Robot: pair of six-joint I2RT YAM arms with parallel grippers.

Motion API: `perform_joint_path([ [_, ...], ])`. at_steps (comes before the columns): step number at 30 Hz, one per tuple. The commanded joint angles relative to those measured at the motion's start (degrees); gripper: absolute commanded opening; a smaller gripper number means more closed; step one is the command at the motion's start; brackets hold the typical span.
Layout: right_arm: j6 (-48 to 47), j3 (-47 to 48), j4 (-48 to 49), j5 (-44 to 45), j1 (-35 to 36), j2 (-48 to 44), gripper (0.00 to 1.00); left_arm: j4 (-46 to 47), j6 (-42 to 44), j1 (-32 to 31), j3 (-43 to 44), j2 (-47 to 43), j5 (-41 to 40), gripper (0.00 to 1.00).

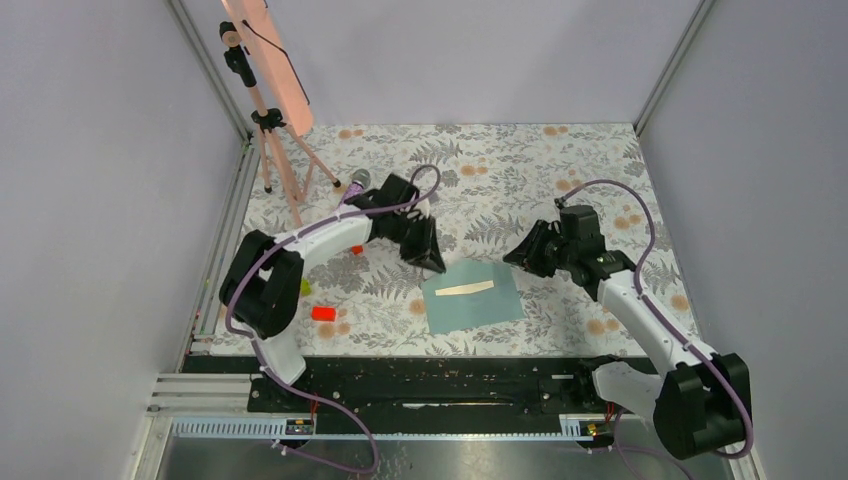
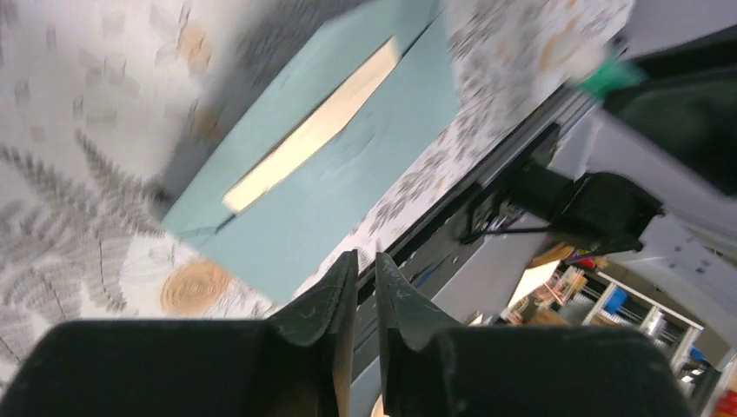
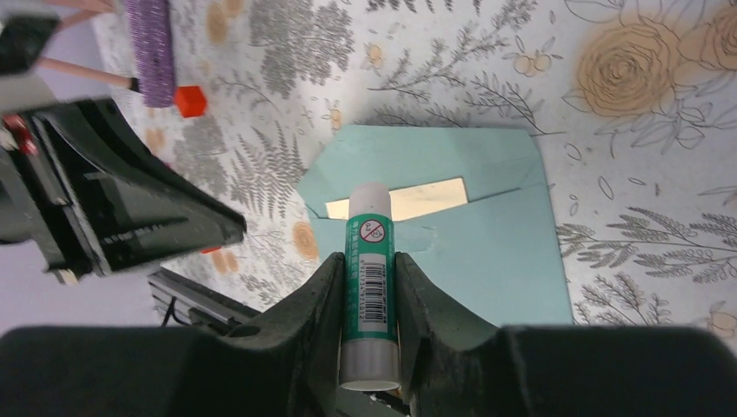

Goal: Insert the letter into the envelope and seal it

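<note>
The robot's right gripper should set the glue stick down on the floral table (image 1: 411, 236) (image 3: 252, 43) between the purple cylinder and the envelope.
The teal envelope (image 1: 472, 303) lies flat on the floral table, near the front edge. A narrow strip of the tan letter (image 1: 464, 289) shows in it between the flap and the pocket. In the wrist views the envelope (image 2: 348, 174) (image 3: 487, 252) and the letter (image 2: 313, 130) (image 3: 426, 198) look the same. My left gripper (image 1: 432, 262) (image 2: 366, 256) hovers over the envelope's far left corner, its jaws a thin slit apart with nothing between them. My right gripper (image 1: 520, 257) (image 3: 368, 258) is shut on a green and white glue stick (image 3: 368, 217), which points at the envelope from its far right.
A tripod (image 1: 280, 150) with a salmon panel (image 1: 270, 60) stands at the back left. A purple glittery cylinder (image 1: 357, 181) (image 3: 152, 43) and a small red cube (image 3: 190, 101) lie behind the left arm. A red block (image 1: 323, 313) lies front left. A black rail (image 1: 440, 385) runs along the near edge.
</note>
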Motion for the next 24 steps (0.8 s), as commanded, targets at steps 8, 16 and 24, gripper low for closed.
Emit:
perform_joint_path([
  [8, 4.35, -6.88, 11.42, 0.22, -1.64, -10.83, 0.00, -12.40, 6.71, -0.06, 29.45, 17.96, -6.18, 0.28],
  [16, 5.70, -11.05, 20.01, 0.74, -1.56, -11.90, 0.00, -13.45, 7.78, -0.03, 26.96, 13.00, -3.77, 0.31],
  [24, -2.94, -8.47, 27.66, 19.29, 6.77, -5.91, 0.00, -13.75, 9.65, -1.93, 9.08, -3.41, 0.72, 0.30],
])
